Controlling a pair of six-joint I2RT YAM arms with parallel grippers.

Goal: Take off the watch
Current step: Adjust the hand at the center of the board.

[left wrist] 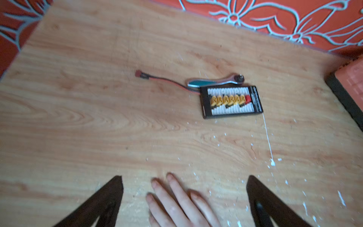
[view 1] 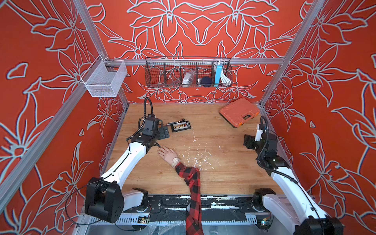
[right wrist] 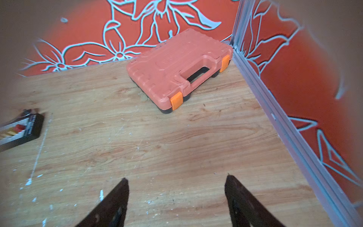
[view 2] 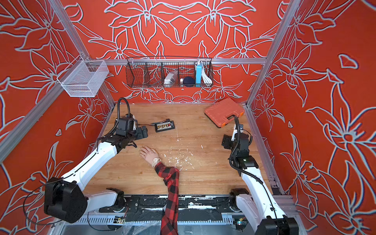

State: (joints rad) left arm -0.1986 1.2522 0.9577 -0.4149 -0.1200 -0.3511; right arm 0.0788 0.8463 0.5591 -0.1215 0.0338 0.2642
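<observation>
Next, my left gripper should go to the arm's wrist and close around it [view 1: 177,164] where the watch meets the plaid sleeve.
A hand [view 1: 167,153] [view 2: 149,153] lies flat on the wooden table, its arm in a red-and-black plaid sleeve [view 1: 192,179]. The watch [view 1: 175,162] [view 2: 155,160], cream with a pale round face, sits on its wrist in both top views. My left gripper [view 1: 164,132] [view 2: 142,131] [left wrist: 184,177] hovers open just beyond the hand's fingertips [left wrist: 172,188], which show between its jaws in the left wrist view; the watch is out of that view. My right gripper [view 1: 247,141] [view 2: 225,140] [right wrist: 176,177] hangs open over bare table at the right, holding nothing.
A black battery charging board [view 1: 180,126] [left wrist: 231,102] with a cable and a ratchet handle [left wrist: 214,81] lies behind the left gripper. An orange tool case [view 1: 240,112] [right wrist: 176,66] sits in the back right corner. Wire baskets [view 1: 188,73] [view 1: 104,79] hang on the walls.
</observation>
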